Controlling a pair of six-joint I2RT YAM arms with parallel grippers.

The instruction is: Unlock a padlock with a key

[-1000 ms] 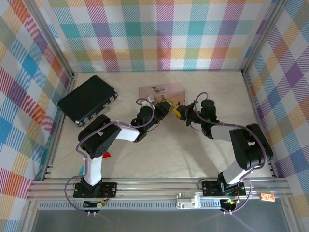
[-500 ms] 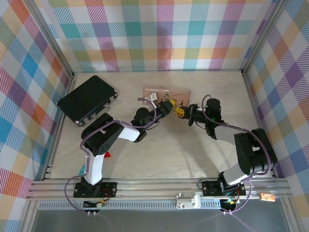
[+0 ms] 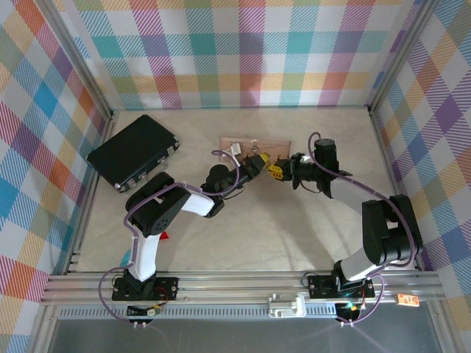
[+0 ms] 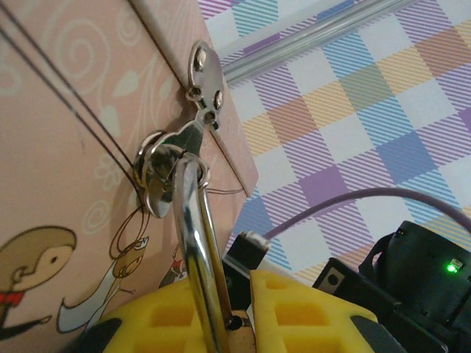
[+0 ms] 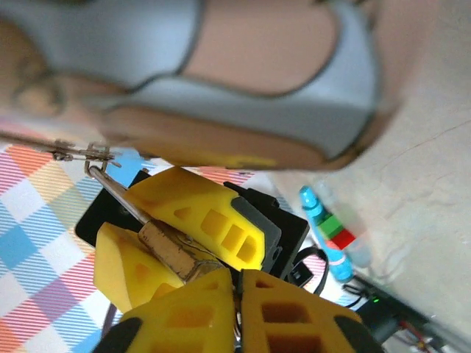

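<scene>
The pink tin is tipped back with its hasp side up, so my left gripper needs to open and let the tin settle flat, then grip the already unlocked padlock point(image 5: 168, 247) again.
The brass padlock point(image 5: 173, 250) sits clamped between the yellow fingers of my left gripper point(image 4: 237, 294), which is shut on it. Its silver shackle point(image 4: 193, 235) runs up through the ring point(image 4: 156, 176) of the hasp on the pink tin point(image 4: 66, 110). My right gripper point(image 5: 237, 283) presses end-on against the padlock's lower end with its jaws nearly together. A thin metal sliver, apparently the key point(image 5: 237, 325), shows in the slit between them. In the top view both grippers, left point(image 3: 257, 162) and right point(image 3: 278, 170), meet just in front of the tin point(image 3: 254, 142).
A black case point(image 3: 132, 151) lies at the back left. A small red object point(image 3: 162, 236) lies by the left arm's base. A blue, green and red item point(image 5: 335, 237) rests on the table. Plaid walls close in three sides.
Both grippers have shifted slightly to the right with the padlock. The tin has tipped so that its edge now faces up. The right arm has moved slightly to the right.
</scene>
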